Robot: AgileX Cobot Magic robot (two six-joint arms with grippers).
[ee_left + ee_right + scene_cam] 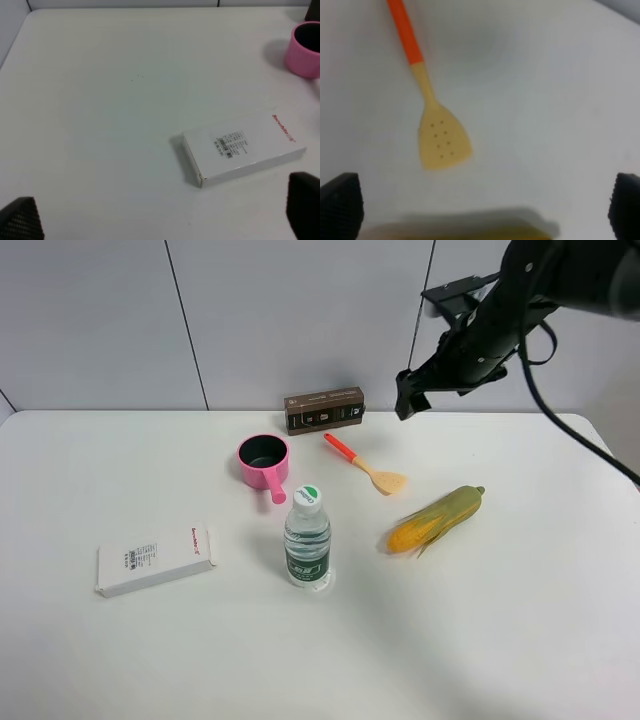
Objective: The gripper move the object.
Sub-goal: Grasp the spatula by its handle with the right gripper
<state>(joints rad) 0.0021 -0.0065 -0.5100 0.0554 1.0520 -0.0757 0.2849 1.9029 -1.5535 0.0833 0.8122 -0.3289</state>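
My right gripper should grip the orange-red handle (346, 453) (411, 42) of the wooden spatula, on the half closer to the spatula's tan blade.
The wooden spatula (365, 465) lies flat on the white table (120, 470), orange-red handle toward the back, tan blade toward the corn cob. In the right wrist view the spatula (432, 120) lies below and between the two black fingertips (340, 207), jaws wide apart and empty. My right gripper (407, 398) hangs high above the table, above and just right of the spatula's blade. My left gripper (160, 212) is out of the exterior view; its wrist view shows spread fingertips (20, 220) with nothing between them.
A pink saucepan (264, 462) stands left of the spatula, a brown box (323, 409) behind it. A water bottle (307, 540) stands in front. A yellow-green corn cob (435, 520) lies to the right. A white box (155, 558) lies at the left, also in the left wrist view (242, 147).
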